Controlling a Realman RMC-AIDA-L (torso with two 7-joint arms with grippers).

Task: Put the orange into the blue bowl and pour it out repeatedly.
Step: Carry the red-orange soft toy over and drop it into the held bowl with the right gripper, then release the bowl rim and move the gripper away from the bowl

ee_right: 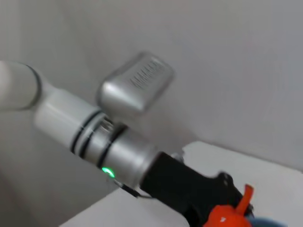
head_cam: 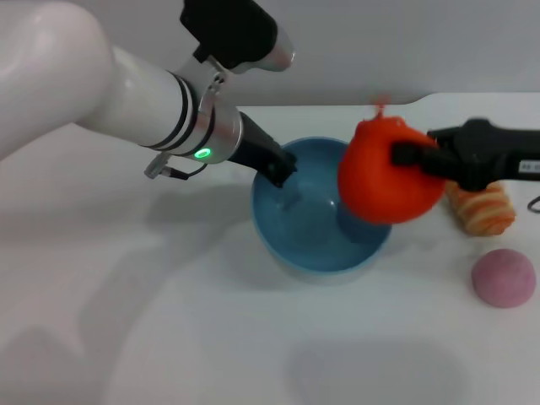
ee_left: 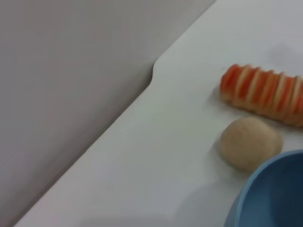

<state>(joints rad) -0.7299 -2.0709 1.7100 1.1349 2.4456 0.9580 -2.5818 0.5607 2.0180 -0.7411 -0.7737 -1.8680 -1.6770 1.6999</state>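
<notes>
The blue bowl will leave my left gripper on the white table, nearer the front, level with the pink ball (head_cam: 326,265).
The orange (head_cam: 375,186) is bright red-orange with a small stem nub. My right gripper (head_cam: 403,160) is shut on it and holds it in the air over the right side of the blue bowl (head_cam: 312,240). The bowl stands on the white table with nothing inside it. My left gripper (head_cam: 285,171) is shut on the bowl's far-left rim. The bowl's rim also shows in the left wrist view (ee_left: 274,194). The orange's top and stem show in the right wrist view (ee_right: 227,218), next to the left arm's black gripper (ee_right: 189,189).
A pink ball (head_cam: 503,278) lies right of the bowl at the front. An orange-and-cream striped bread toy (head_cam: 483,209) lies under my right gripper. In the left wrist view a beige ball (ee_left: 250,143) lies next to the bowl, with the striped toy (ee_left: 265,94) beyond it. The grey wall is behind.
</notes>
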